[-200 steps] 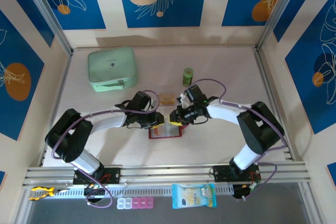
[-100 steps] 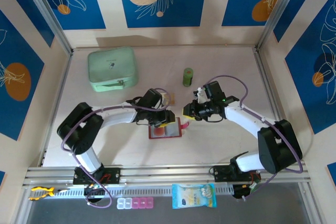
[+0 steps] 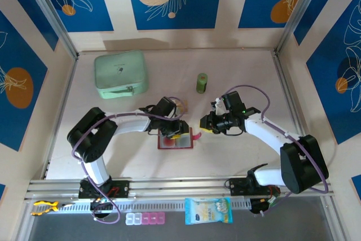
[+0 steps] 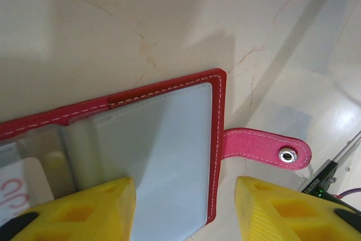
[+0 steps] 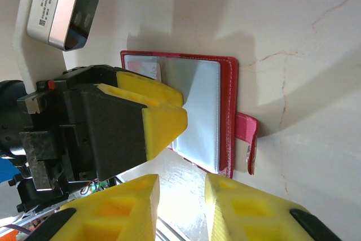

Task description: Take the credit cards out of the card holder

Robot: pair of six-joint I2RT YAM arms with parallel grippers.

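My left gripper is covering the empty sleeve by the strap. Next, I move my left gripper back and pinch the edge of the pale card's sleeve [image 3: 162,141].
The dark red card holder [image 3: 183,143] lies open and flat on the table, clear sleeves up, with its pink strap tab [image 4: 265,148] pointing right. My left gripper [image 3: 174,132] hovers open over its right half. In the left wrist view one fingertip [image 4: 84,210] is over the sleeve [image 4: 163,156] and the other is past the red edge. A pale card with red marks [image 4: 14,187] sits in the left sleeve. A tan credit card [image 3: 180,105] lies behind the left wrist, partly hidden. My right gripper [image 3: 204,126] sits just right of the strap, slightly open with nothing between its fingers.
A mint-green zip case [image 3: 120,74] stands at the back left and a small green cylinder [image 3: 201,82] at the back middle. Beyond the front rail lie a snack packet [image 3: 208,210] and a pill box [image 3: 145,218].
My left gripper has opened and shifted right over the card holder, which now lies flat. The right gripper has drawn back to the right, away from the holder.
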